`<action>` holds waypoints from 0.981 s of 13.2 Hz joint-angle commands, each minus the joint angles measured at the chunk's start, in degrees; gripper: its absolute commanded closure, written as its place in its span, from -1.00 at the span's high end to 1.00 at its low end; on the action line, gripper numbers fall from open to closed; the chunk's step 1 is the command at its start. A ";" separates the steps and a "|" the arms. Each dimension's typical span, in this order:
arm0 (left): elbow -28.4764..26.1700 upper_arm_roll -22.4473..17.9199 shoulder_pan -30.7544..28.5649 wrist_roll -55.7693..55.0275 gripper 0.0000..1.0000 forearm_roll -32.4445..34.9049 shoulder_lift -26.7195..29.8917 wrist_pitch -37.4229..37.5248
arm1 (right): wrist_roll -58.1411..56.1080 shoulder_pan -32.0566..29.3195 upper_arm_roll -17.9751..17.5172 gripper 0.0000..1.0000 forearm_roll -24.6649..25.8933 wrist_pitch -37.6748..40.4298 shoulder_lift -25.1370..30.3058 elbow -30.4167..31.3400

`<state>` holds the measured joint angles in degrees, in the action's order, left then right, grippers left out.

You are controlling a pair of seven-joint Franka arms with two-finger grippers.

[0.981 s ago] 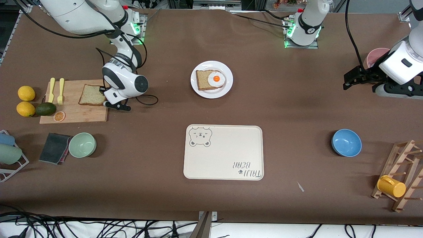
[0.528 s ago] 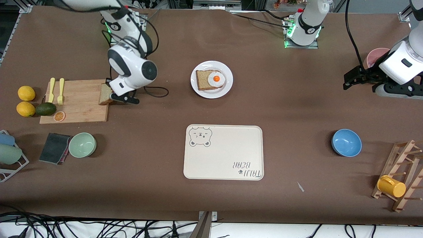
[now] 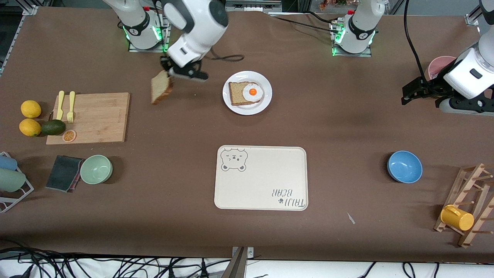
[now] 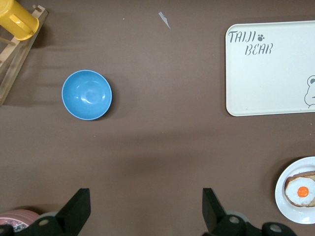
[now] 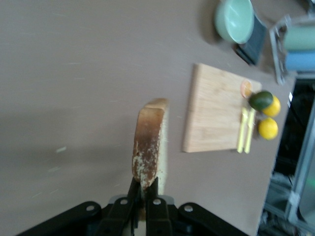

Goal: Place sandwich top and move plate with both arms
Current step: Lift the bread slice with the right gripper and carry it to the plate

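Observation:
Next, I let go of the sandwich top with my right gripper over the fried egg and darker slice (image 3: 249,86) on the small white plate.
The sandwich top (image 3: 161,88), a light-tan bread slice with brown crust, hangs edge-on in the air over bare table between the cutting board (image 3: 92,116) and the plate (image 3: 266,94). My right gripper (image 3: 168,75) is shut on its one end; the right wrist view shows the sandwich top (image 5: 147,145) pinched in the right gripper (image 5: 144,187). The small white plate holds a darker slice with a fried egg (image 3: 252,92). My left gripper (image 3: 406,94) waits open over the left arm's end of the table; the left wrist view shows the left gripper (image 4: 146,206) with nothing between its fingers.
A cream bear tray (image 3: 261,177) lies nearer the camera than the plate. Two lemons (image 3: 30,109), an avocado (image 3: 53,127), yellow cutlery (image 3: 71,105), a green bowl (image 3: 96,168) and a dark folded cloth (image 3: 63,172) sit at the right arm's end. A blue bowl (image 3: 404,166), mug rack (image 3: 469,208) and pink bowl (image 3: 438,65) stand at the left arm's end.
My right gripper has lifted the sandwich top off the cutting board and carried it up and toward the plate. The left arm has not moved.

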<state>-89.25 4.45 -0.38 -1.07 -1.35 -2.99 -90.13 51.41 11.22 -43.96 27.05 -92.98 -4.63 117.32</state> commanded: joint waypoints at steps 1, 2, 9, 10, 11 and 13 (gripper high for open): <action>1.88 -0.06 -0.67 0.36 1.00 -1.02 -0.87 1.18 | 4.65 7.90 -0.51 -1.00 1.41 -1.84 -2.30 -2.61; 1.97 -0.06 -0.67 0.36 1.00 -1.02 -0.87 1.10 | 5.89 9.94 -0.42 -1.00 2.38 -1.85 -3.88 -4.45; 1.89 -0.06 -0.67 0.36 1.00 -1.02 -0.87 1.10 | 18.97 20.58 -0.25 -1.00 11.35 -2.29 -18.11 -17.19; 1.97 -0.06 -0.76 0.36 1.00 -1.02 -0.87 1.10 | 21.00 21.55 -0.07 -1.00 11.36 -2.38 -21.10 -20.09; 2.06 -0.06 -0.68 0.36 1.00 -1.02 -0.87 1.10 | 22.50 22.69 0.45 -1.00 10.84 -2.38 -24.61 -23.60; 2.15 -0.06 -0.67 0.36 1.00 -1.02 -0.96 1.10 | 24.09 25.68 1.68 -1.00 9.61 -0.46 -30.25 -28.45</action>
<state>-89.14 4.46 -0.90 -1.06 -1.35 -3.00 -90.12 73.21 33.73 -43.25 36.93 -96.55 -28.00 96.26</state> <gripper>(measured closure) 0.000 0.925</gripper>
